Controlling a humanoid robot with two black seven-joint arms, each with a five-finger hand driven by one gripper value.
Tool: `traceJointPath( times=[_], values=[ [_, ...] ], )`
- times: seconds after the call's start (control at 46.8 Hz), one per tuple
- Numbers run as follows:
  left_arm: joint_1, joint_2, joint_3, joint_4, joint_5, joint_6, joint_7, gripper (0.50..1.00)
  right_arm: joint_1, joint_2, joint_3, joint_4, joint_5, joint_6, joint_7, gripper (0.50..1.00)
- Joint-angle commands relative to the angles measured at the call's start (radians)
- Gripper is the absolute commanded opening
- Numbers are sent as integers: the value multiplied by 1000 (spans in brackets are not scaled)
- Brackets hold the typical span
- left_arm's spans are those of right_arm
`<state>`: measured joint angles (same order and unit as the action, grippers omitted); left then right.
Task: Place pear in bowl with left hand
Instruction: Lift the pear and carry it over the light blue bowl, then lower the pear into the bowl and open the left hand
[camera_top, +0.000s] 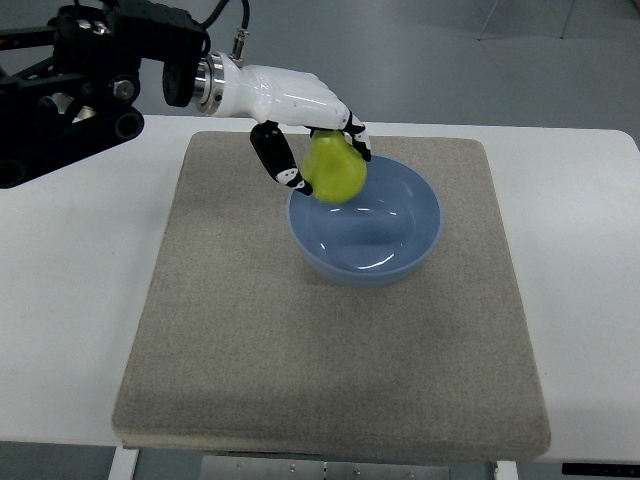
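My left gripper is going to let go of the pear on the bottom of the light blue bowl (349, 239), toward the bowl's near side.
A yellow-green pear (334, 168) is held in my left hand (318, 152), whose white and black fingers are curled around it. The hand comes in from the upper left and holds the pear above the far left rim of a light blue bowl (420, 205). The bowl stands on a grey-beige mat (230, 330) and holds nothing. The pear overlaps the bowl's rim in this view; whether it touches the rim cannot be told. My right hand does not show.
The mat lies on a white table (70, 300). My left arm's black links (70, 80) reach over the table's far left corner. Grey floor lies beyond the table's far edge.
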<state>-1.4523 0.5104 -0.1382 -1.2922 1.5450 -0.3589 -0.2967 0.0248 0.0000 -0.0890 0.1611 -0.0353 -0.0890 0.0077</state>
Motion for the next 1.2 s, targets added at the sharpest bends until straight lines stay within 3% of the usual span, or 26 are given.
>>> traceJointPath(
  times=[0.0, 0.235, 0.897, 0.94, 1.047, 1.175],
  values=[
    [10, -35, 3, 17, 44, 2, 5, 500, 0, 0, 0, 0, 0, 0, 0, 924],
    [43, -108, 11, 94, 138, 2, 13, 500, 0, 0, 0, 0, 0, 0, 0, 926],
    [70, -132, 9, 109, 126, 15, 13, 508, 0, 0, 0, 0, 0, 0, 0, 924],
    [70, -132, 9, 111, 124, 15, 13, 531, 0, 0, 0, 0, 0, 0, 0, 924],
    [69, -132, 9, 113, 118, 17, 13, 666, 0, 0, 0, 0, 0, 0, 0, 924],
    [70, -132, 9, 113, 116, 17, 13, 671, 0, 0, 0, 0, 0, 0, 0, 924]
  ],
)
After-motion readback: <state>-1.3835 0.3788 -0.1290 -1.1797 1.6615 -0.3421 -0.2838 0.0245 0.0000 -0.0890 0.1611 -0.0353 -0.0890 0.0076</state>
